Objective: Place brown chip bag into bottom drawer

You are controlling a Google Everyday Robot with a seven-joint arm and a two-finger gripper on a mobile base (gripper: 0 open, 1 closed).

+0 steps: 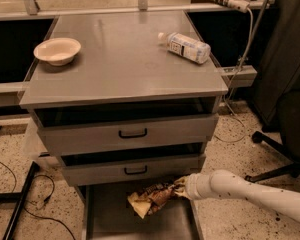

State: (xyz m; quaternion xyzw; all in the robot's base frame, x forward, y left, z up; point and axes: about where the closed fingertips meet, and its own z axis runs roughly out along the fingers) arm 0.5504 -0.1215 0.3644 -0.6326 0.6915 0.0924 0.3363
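The brown chip bag, now hanging over the open bottom drawer, will be let go by my gripper on the bottom drawer's grey bottom, about midway [146, 221] between its sides.
The brown chip bag [149, 199], dark brown with pale yellow ends, hangs over the open bottom drawer [110, 219], just below the middle drawer's front. My gripper [180, 188] reaches in from the right on a white arm and is shut on the bag's right end. The bag's left end droops down toward the drawer's flat grey floor. The gripper's fingers are mostly hidden by the bag and the white wrist.
Two grey drawers with black handles [132, 133] sit above the open one. On the cabinet top lie a clear plastic bottle [185, 46] and a pale bowl [57, 50]. A black chair base [277, 149] stands at the right; cables [20, 184] lie on the floor left.
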